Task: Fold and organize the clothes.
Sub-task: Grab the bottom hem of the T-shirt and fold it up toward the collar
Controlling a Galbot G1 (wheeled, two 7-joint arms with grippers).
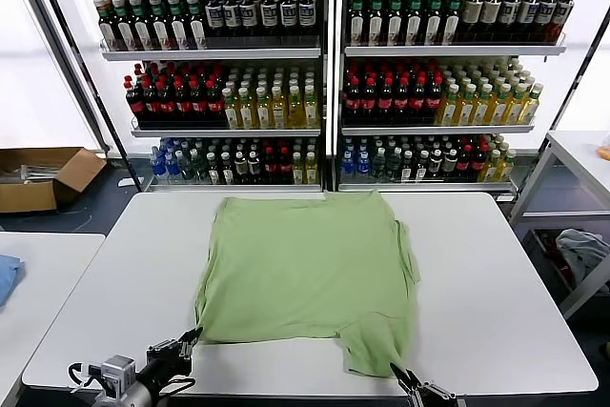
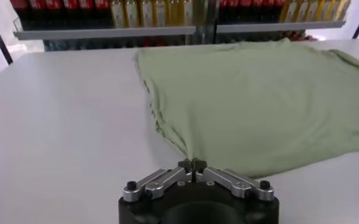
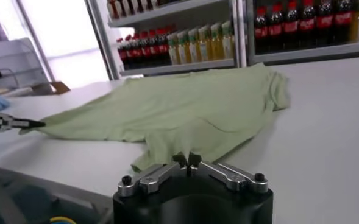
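Note:
I need to use my right gripper to lay the near sleeve down on the shirt's body (image 1: 389,256) (image 3: 251,95) next to the narrow side flap.
The light green polo shirt (image 1: 305,269) lies spread out on the white table (image 1: 496,283). Its collar, buttons and chest print are hidden, and one sleeve (image 1: 376,350) points toward the table's near edge. My left gripper (image 1: 193,335) is shut, low at the near edge, with its tips right at the shirt's near-left corner (image 2: 182,149). The left wrist view shows that gripper (image 2: 192,163) with its jaws together. My right gripper (image 1: 404,377) is shut on the near sleeve's hem. The right wrist view shows its tips (image 3: 187,159) on the sleeve (image 3: 167,149). The shirt is lifted at its near edge, at the tips of both grippers.
Shelves of bottles (image 1: 324,73) stand behind the table. A cardboard box (image 1: 43,176) sits on the floor at far left. A blue cloth (image 1: 6,278) lies on a side table to the left. A grey-white bundle (image 1: 581,250) lies under another table (image 1: 581,154) to the right.

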